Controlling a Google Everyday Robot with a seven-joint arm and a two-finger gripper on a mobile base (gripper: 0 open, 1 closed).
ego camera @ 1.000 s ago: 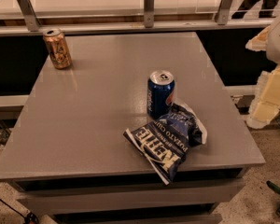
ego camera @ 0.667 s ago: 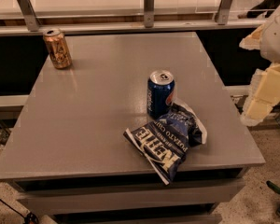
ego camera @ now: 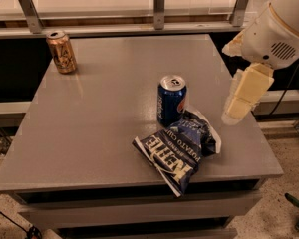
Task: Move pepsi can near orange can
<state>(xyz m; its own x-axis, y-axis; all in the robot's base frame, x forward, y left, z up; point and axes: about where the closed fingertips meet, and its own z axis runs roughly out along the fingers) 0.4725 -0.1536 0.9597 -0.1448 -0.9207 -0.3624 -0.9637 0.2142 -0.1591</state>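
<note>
My gripper is going to close around the upper half (ego camera: 172, 94) of the pepsi can, above the chip bag that touches the can's base.
The pepsi can (ego camera: 171, 99), dark blue with a silver top, stands upright near the middle of the grey table (ego camera: 104, 108). The orange can (ego camera: 61, 52), orange-gold with dark markings, stands upright at the table's far left corner, well apart from the pepsi can. My gripper (ego camera: 241, 96), cream-coloured on a white arm, hangs above the table's right edge, to the right of the pepsi can and not touching it. It holds nothing that I can see.
A dark blue chip bag (ego camera: 182, 151) with white lettering lies just in front of the pepsi can, touching its base. A metal railing (ego camera: 159, 4) runs behind the table. The floor lies below on the right.
The arm and gripper have moved left from the right edge of view to over the table's right edge, closer to the pepsi can. The cans and bag have not moved.
</note>
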